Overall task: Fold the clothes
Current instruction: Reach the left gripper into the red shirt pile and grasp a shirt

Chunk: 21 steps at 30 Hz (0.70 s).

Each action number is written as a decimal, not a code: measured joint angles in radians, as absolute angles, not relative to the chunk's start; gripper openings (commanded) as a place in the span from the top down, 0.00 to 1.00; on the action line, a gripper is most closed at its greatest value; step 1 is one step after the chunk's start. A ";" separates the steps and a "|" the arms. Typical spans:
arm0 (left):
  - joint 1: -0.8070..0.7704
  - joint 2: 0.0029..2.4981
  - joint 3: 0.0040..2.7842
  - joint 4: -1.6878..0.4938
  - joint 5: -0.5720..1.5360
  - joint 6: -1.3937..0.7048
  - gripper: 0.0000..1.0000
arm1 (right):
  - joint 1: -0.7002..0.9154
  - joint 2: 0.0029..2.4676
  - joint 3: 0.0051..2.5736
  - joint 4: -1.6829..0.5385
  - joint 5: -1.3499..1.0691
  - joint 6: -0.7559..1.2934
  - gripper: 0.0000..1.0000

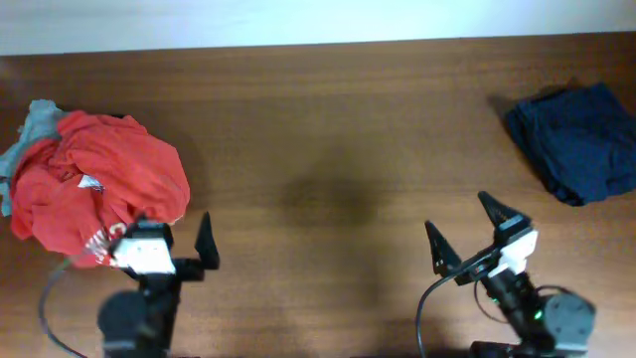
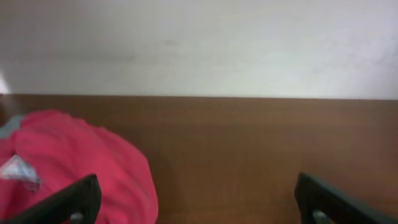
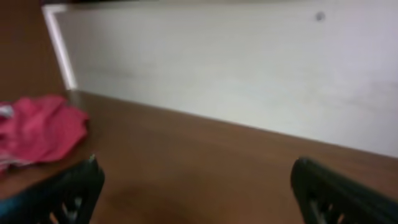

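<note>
The robot's left gripper needs to next go to the orange-red T-shirt's collar (image 1: 99, 205), near the white label, and grab it there.
A crumpled orange-red T-shirt (image 1: 94, 187) with a white label lies in a heap at the table's left, over a grey-green garment (image 1: 35, 124). It also shows in the left wrist view (image 2: 81, 168) and, far left, in the right wrist view (image 3: 37, 127). A folded navy garment (image 1: 581, 139) lies at the right back. My left gripper (image 1: 164, 239) is open and empty at the front edge of the heap; its left finger overlaps the shirt (image 2: 196, 202). My right gripper (image 1: 467, 231) is open and empty over bare wood at the front right (image 3: 196, 190).
The brown wooden table (image 1: 328, 149) spreads between the two piles. A white wall (image 2: 199, 43) runs along its far edge.
</note>
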<state>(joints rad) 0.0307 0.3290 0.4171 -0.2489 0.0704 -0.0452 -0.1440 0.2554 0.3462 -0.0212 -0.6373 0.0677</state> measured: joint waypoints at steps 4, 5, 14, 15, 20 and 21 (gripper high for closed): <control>0.031 0.583 0.679 -0.429 0.067 -0.045 0.01 | -0.143 0.514 0.595 -0.210 -0.710 0.081 0.01; 0.031 0.645 0.741 -0.476 0.067 -0.045 0.01 | -0.143 0.596 0.672 -0.290 -0.726 0.082 0.01; 0.030 1.113 1.135 -0.707 0.220 -0.045 0.01 | -0.142 1.256 1.200 -0.664 -0.826 0.088 0.01; 0.031 1.141 1.140 -0.697 0.226 -0.045 0.01 | -0.142 1.297 1.215 -0.661 -0.846 0.090 0.01; 0.086 1.280 1.143 -0.735 0.115 -0.126 0.01 | -0.142 1.467 1.227 -0.690 -0.924 0.066 0.01; 0.111 1.298 1.143 -0.753 0.083 -0.160 0.01 | -0.142 1.488 1.227 -0.713 -0.929 0.045 0.01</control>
<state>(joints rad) 0.1112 1.2980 1.1427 -0.7532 0.0830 -0.1600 -0.1425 1.4879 1.2274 -0.7128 -0.9291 0.0448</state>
